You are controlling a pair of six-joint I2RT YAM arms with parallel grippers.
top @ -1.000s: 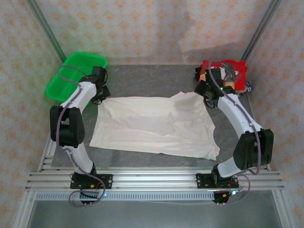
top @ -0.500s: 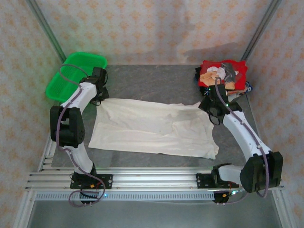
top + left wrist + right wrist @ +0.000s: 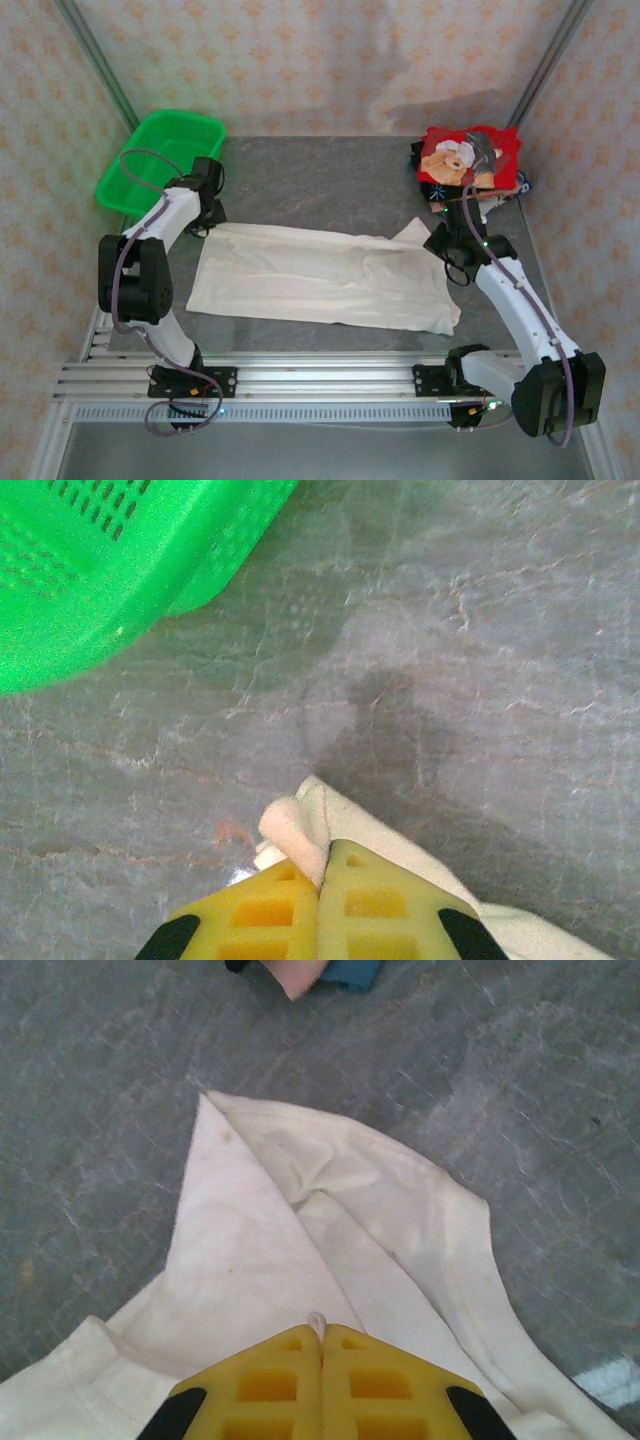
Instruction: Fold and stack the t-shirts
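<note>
The robot's left gripper will release the off-white shirt's far corner on top of the shirt itself, just nearer the robot than the green basket.
The off-white t-shirt (image 3: 320, 277) lies spread across the middle of the grey table, its far edge folded toward me. My left gripper (image 3: 206, 222) pinches the shirt's far left corner (image 3: 300, 830); the yellow fingers (image 3: 250, 910) are closed tight on the cloth. My right gripper (image 3: 447, 243) is shut on a small fold of the shirt's far right part (image 3: 300, 1250), with a sleeve point sticking out beyond it. The stack of folded coloured shirts (image 3: 468, 163), topped by the red one with the teddy-bear print, sits at the back right corner.
A green plastic mesh basket (image 3: 160, 160) stands at the back left, close behind my left gripper, and its wall (image 3: 110, 570) shows in the left wrist view. The aluminium frame rail (image 3: 320, 375) runs along the near edge. Patterned walls enclose the table.
Both grippers have pulled the shirt's far edge toward me, narrowing the cloth. The right arm moved away from the red stack, uncovering the teddy-bear print.
</note>
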